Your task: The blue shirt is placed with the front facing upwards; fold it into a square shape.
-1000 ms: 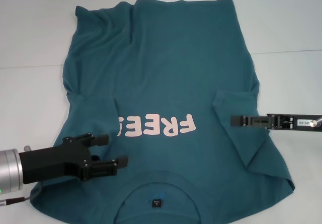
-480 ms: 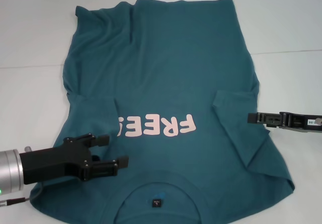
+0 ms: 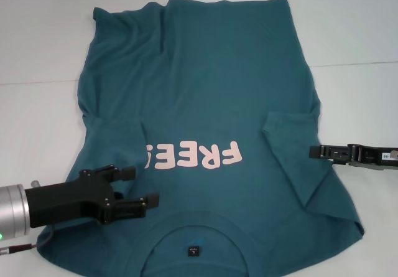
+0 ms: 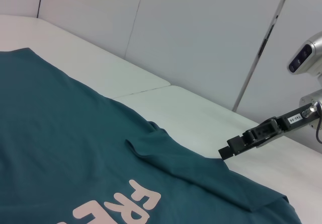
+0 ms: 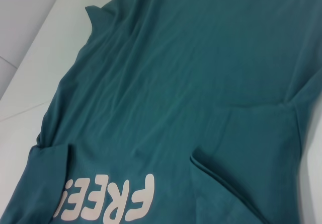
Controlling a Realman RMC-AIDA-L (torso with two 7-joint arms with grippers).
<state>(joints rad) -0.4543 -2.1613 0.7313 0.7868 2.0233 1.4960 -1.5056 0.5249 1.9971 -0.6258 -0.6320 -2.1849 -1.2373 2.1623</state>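
Note:
I see the sleeve beside my right gripper folded back along a slanted crease, so my right gripper needs to take the turned-back edge (image 3: 323, 172) and spread it toward the print.
The blue shirt (image 3: 205, 96) lies flat on the white table, front up, its pink "FREE" print (image 3: 194, 155) toward me and the black neck label (image 3: 193, 250) at the near edge. Both sleeves are folded inward onto the body, and the right sleeve flap (image 3: 292, 134) is creased. My left gripper (image 3: 140, 185) hovers open over the shirt's near left shoulder, holding nothing. My right gripper (image 3: 313, 152) sits level at the shirt's right edge, over the outer part of the folded sleeve; it also shows in the left wrist view (image 4: 225, 152). The shirt (image 5: 201, 68) fills the right wrist view.
The white table (image 3: 360, 34) shows bare surface on both sides of the shirt and behind it. A seam line (image 3: 354, 64) crosses the tabletop. White wall panels (image 4: 201, 32) stand beyond the table's far edge.
My right gripper has drawn back to the right, still over the folded sleeve but nearer the shirt's edge. The left arm and the shirt have stayed still.

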